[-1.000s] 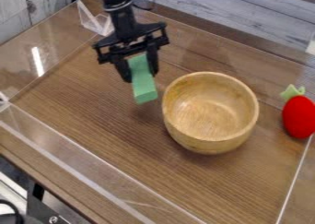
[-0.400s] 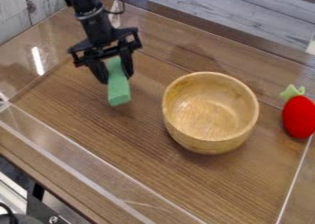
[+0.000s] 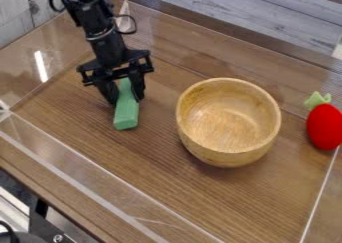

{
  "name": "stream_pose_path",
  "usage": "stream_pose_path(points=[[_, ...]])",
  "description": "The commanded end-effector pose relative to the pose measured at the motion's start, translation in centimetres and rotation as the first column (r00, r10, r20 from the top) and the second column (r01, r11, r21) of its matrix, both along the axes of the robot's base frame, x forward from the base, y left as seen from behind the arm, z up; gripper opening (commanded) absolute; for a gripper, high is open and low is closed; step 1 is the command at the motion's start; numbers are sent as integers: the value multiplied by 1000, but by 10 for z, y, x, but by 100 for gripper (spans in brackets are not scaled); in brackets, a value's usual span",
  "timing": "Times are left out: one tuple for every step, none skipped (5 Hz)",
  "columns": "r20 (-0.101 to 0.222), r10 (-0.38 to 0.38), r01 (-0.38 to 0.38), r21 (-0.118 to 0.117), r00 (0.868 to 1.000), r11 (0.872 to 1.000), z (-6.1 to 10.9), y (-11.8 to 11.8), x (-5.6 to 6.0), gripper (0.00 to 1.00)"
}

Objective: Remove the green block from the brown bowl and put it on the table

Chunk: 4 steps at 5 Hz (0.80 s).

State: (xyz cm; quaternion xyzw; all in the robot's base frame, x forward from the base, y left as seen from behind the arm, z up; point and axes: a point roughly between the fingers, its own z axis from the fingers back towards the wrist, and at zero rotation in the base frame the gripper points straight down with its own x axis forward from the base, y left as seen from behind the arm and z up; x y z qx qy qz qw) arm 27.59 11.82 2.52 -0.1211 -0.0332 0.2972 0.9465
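The robot's gripper will release the green block on the table (image 3: 110, 108) between the brown bowl and the clear side.
My gripper (image 3: 119, 87) hangs left of the brown bowl (image 3: 230, 120), pointing steeply down and shut on the upper end of the green block (image 3: 126, 111). The block tilts slightly, and its lower end is at or just above the table (image 3: 80, 157); I cannot tell whether it touches. The round light-brown bowl holds nothing inside. Black fingers (image 3: 139, 83) flank the block's top.
A red strawberry-like toy (image 3: 322, 123) with green leaves lies at the right edge, beyond the bowl. Low clear acrylic walls (image 3: 120, 195) run along the front and left of the tabletop. The arm's black links reach in from the upper left.
The gripper has carried the green block leftward away from the bowl and lowered it toward the tabletop, twisting a little on the way. The bowl and red toy stayed put.
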Motion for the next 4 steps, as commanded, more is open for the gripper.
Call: stream_pose_path(points=[[54,-2,0,37,999,999,14,9,-6,0],[62,8,-11,47,998,999,13,9,-8,0],[71,14,-18,61,997,998,11,8,-10,0],[86,-3,-3,68,996,998,17,25,-13,100]])
